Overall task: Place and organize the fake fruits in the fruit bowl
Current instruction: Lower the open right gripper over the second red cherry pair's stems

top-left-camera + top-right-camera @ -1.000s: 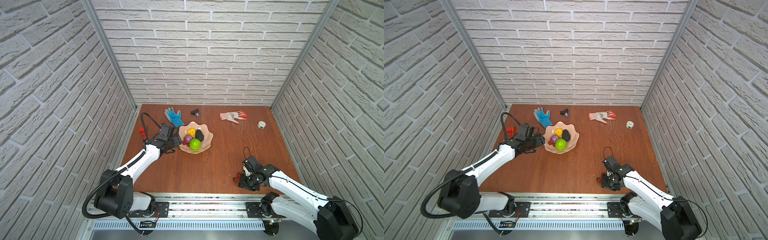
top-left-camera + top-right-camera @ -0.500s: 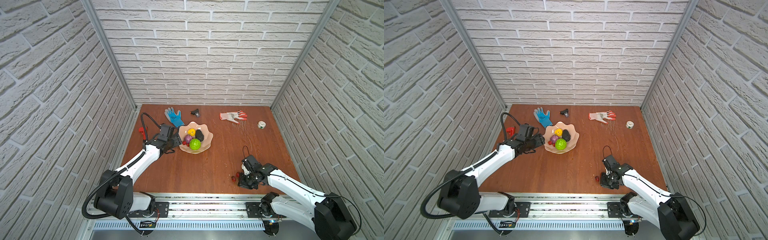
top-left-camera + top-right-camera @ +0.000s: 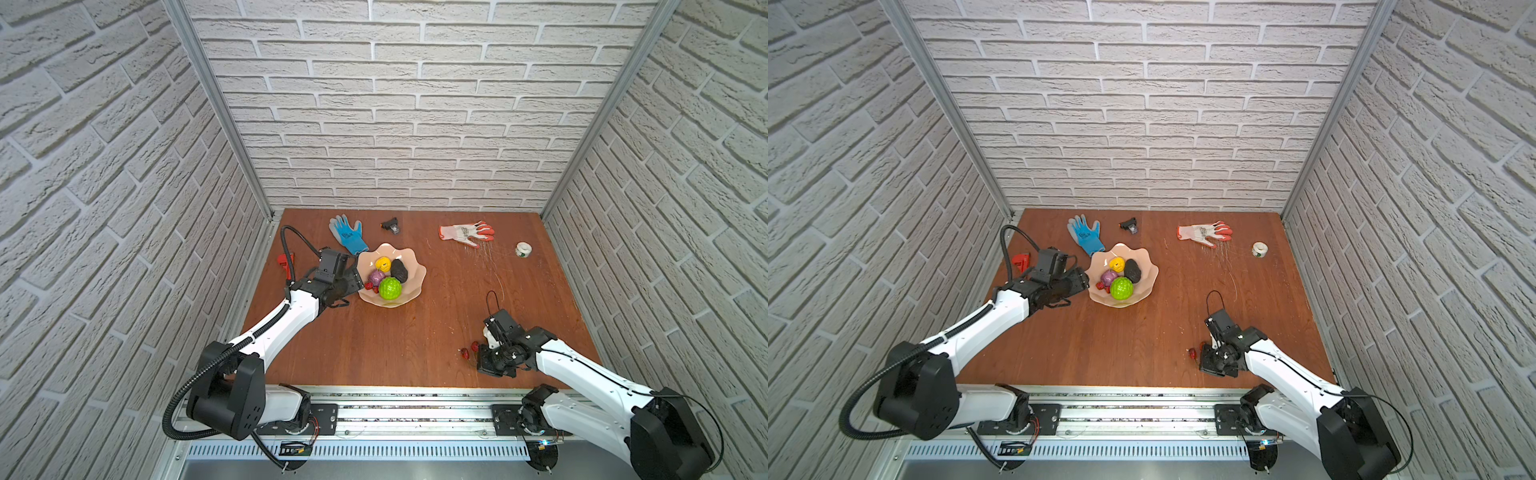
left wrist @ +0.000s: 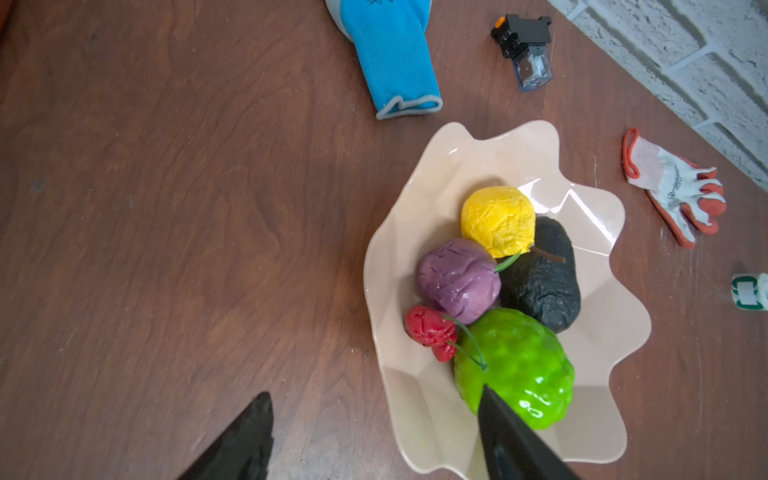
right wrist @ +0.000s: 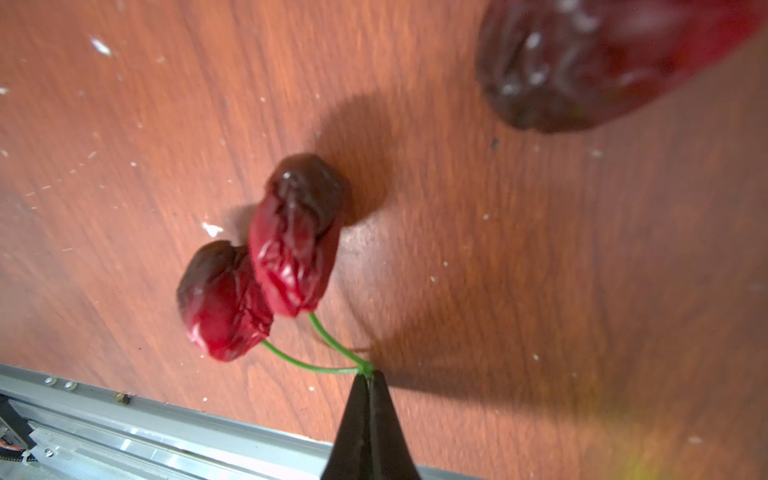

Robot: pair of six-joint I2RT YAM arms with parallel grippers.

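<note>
The end of the thin green stem is all that my right gripper's fingers pinch, so next I open them, move forward and grip the stem close to one cherry (image 5: 296,238) before I lift.
The pale peach fruit bowl (image 3: 412,270) (image 4: 602,332) holds the yellow fruit (image 4: 496,220), purple fruit (image 4: 457,276), bumpy green ball (image 4: 515,370), black avocado (image 4: 544,282) and a pair of red cherries (image 4: 428,326). My left gripper (image 4: 374,390) is open at the bowl's left rim and holds nothing; one finger (image 4: 511,440) reaches over the green ball. Near the front edge, my right gripper (image 5: 368,374) is shut on the green stem of two cherries (image 5: 291,249) (image 3: 464,353). Another red cherry (image 5: 602,54) shows blurred close by.
A blue glove (image 3: 347,232), a small black part (image 3: 391,225), an orange-white glove (image 3: 467,232) and a tape roll (image 3: 523,249) lie along the back. A red tool (image 3: 286,262) sits at the left edge. The metal rail (image 5: 124,432) runs just past the cherries.
My right gripper has closed its jaws onto the cherry stem near the front edge. The left arm and the bowl's fruits have not moved.
</note>
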